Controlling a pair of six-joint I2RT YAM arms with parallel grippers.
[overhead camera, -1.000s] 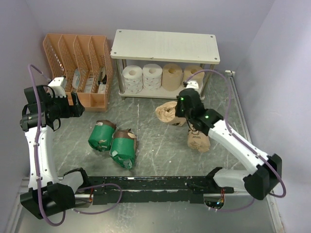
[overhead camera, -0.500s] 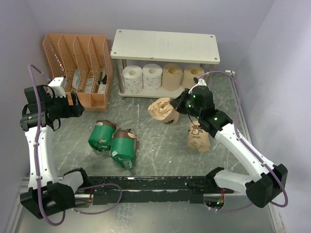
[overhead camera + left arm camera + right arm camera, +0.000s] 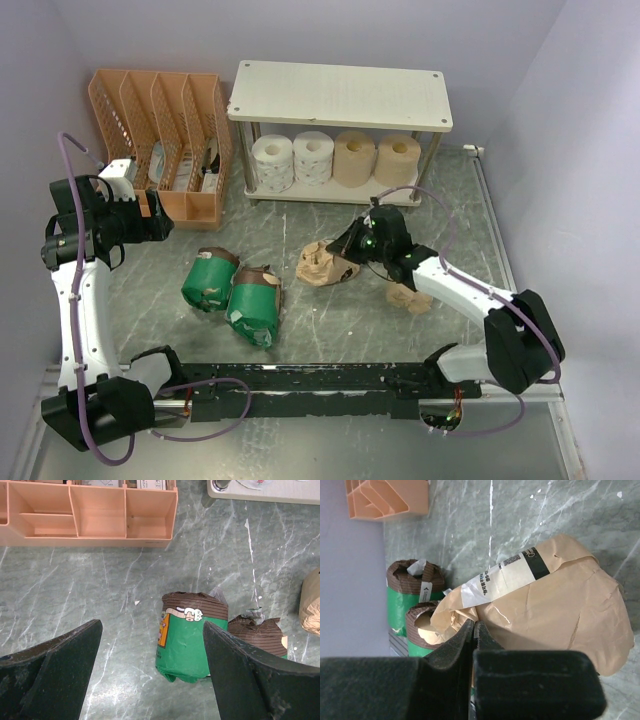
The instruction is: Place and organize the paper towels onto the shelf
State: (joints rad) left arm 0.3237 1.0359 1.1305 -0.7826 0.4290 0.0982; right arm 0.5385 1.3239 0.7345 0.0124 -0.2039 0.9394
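My right gripper needs to stand the tipped tan-wrapped roll upright, as it is pinching the roll's crumpled end, then open and take its rim (image 3: 479,611) before lifting.
The shelf (image 3: 340,95) stands at the back; its lower tier holds two white rolls (image 3: 272,162) and two tan rolls (image 3: 353,158). My right gripper (image 3: 347,248) is shut, pinching the crumpled end of a tan-paper-wrapped roll (image 3: 320,265) that lies low on the floor; in the right wrist view the gripper (image 3: 474,625) meets the wrapper (image 3: 555,595). The other tan-wrapped roll (image 3: 408,297) lies partly under the right arm. Two green-wrapped rolls (image 3: 208,280) (image 3: 255,305) lie left of centre. My left gripper (image 3: 160,225) (image 3: 152,625) is open and empty, above the green roll (image 3: 187,640).
An orange slotted file organizer (image 3: 160,130) (image 3: 90,515) stands left of the shelf, close to my left gripper. A corner of the shelf (image 3: 265,492) shows in the left wrist view. Purple walls close in on both sides.
My right gripper has swung left and down with the tan-wrapped roll, from in front of the shelf toward the middle of the floor. The left arm has not moved.
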